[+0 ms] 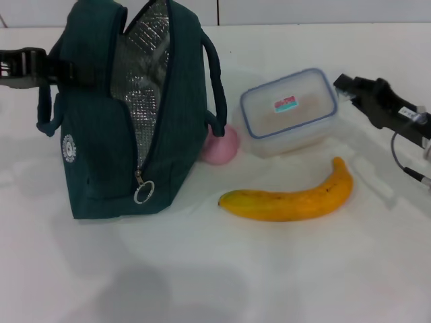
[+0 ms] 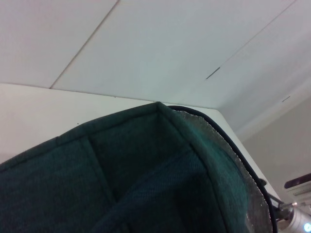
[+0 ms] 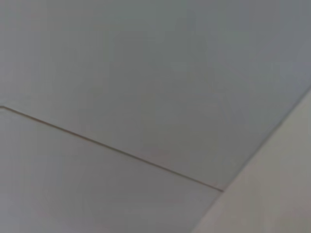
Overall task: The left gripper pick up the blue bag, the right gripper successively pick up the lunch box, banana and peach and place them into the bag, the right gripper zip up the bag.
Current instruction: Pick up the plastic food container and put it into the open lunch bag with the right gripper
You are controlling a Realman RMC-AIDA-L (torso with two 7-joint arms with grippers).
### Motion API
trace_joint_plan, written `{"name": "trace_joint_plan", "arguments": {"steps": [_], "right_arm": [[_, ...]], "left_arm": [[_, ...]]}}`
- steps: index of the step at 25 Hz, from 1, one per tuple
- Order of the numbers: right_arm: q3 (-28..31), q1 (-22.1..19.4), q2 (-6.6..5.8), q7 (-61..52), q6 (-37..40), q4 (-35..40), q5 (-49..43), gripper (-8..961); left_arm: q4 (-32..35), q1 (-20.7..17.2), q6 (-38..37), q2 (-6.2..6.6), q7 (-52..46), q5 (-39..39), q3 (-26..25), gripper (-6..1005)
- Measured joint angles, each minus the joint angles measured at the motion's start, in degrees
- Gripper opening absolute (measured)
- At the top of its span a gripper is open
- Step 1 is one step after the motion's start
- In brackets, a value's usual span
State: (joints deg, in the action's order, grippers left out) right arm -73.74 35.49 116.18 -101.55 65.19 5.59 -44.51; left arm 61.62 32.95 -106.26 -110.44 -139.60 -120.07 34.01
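Next, my right gripper lets go of the lunch box inside the dark green bag's silver lining (image 1: 141, 113), above the ring pull.
The dark green bag (image 1: 128, 121) stands upright at the left, unzipped, its silver lining (image 1: 145, 74) showing and the ring pull (image 1: 143, 192) hanging low. My left gripper (image 1: 57, 69) holds its upper left side by the handle; the bag's fabric (image 2: 146, 170) fills the left wrist view. Behind the bag's right corner, the pink peach (image 1: 223, 145) is partly hidden. The clear lunch box (image 1: 289, 111) lies right of it, and the banana (image 1: 293, 198) lies in front. My right gripper (image 1: 345, 84) holds the lunch box by its far right corner. The right wrist view shows only pale surfaces.
The white table (image 1: 215, 269) reaches to a wall along the back. A thin cable (image 1: 403, 158) hangs from the right arm at the right edge. Open table lies in front of the bag and banana.
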Motion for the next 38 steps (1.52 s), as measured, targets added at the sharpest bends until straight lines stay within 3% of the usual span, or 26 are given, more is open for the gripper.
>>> {"name": "trace_joint_plan", "arguments": {"steps": [7, 18, 24, 30, 34, 38], "right_arm": [[0.0, -3.65, 0.0, 1.61, 8.19, 1.12, 7.39, 94], [0.08, -5.5, 0.0, 0.61, 21.63, 1.22, 16.98, 94], [-0.44, -1.47, 0.0, -2.34, 26.94, 3.54, 19.22, 95], [-2.71, 6.71, 0.01, -4.0, 27.61, 4.13, 19.41, 95], [-6.53, 11.27, 0.01, -4.77, 27.0, 4.17, 20.99, 95], [-14.45, 13.13, 0.0, -4.96, 24.5, 5.86, 26.16, 95]], "left_arm": [[-0.22, -0.32, -0.08, 0.13, 0.15, 0.0, 0.0, 38], [-0.27, -0.53, -0.25, 0.21, -0.08, -0.16, 0.81, 39], [-0.28, -0.2, -0.27, 0.13, -0.17, -0.14, 1.98, 39], [-0.27, 0.09, -0.27, -0.17, -0.16, 0.01, 2.12, 40], [-0.34, 0.48, -0.26, -0.39, -0.15, 0.16, 2.15, 40], [-0.5, 0.82, -0.23, -0.89, -0.04, 0.31, 2.66, 40]]}}
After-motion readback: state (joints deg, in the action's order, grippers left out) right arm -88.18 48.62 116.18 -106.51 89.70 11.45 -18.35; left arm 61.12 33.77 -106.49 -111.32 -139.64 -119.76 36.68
